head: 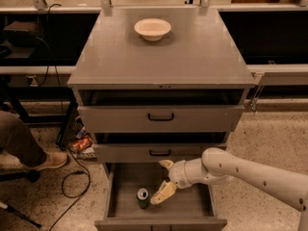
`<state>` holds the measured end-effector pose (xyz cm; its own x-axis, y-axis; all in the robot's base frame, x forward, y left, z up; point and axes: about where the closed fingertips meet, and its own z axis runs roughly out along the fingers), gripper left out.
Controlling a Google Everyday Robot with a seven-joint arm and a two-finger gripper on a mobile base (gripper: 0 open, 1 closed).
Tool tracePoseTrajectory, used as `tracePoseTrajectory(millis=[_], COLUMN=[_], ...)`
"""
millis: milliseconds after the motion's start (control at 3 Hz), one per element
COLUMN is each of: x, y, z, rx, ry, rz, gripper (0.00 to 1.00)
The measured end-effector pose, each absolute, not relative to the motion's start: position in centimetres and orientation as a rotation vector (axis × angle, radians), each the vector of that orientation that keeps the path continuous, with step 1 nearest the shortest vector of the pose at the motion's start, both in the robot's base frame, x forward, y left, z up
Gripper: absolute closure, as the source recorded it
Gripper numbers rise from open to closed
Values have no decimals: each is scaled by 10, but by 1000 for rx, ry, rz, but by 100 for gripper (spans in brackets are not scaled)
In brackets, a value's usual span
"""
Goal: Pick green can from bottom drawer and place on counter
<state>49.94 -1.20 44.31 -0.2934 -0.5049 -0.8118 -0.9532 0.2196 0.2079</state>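
Note:
The green can is in the open bottom drawer, and my gripper should close around its upper body (143,198), just below its silver top.
The green can (143,198) stands upright on the grey floor of the open bottom drawer (192,207), left of its middle, silver top showing. My gripper (161,184) reaches into the drawer from the right on a white arm. One tan finger lies just right of the can, close to it; the other points up near the drawer above. The jaws stand open and hold nothing. The counter (192,57) is the grey top of the cabinet.
A white bowl (152,29) sits at the back of the counter. The two upper drawers (161,118) with black handles are shut above the arm. A person's leg and shoe (45,160) and cables lie on the floor at the left.

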Motion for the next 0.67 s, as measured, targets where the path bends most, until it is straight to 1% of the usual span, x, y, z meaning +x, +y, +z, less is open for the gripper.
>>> tracePoseTrajectory(millis=[667], x=[516], y=[-28], z=[382], rx=[-1375], ry=[1870], rz=[898], gripper=[0])
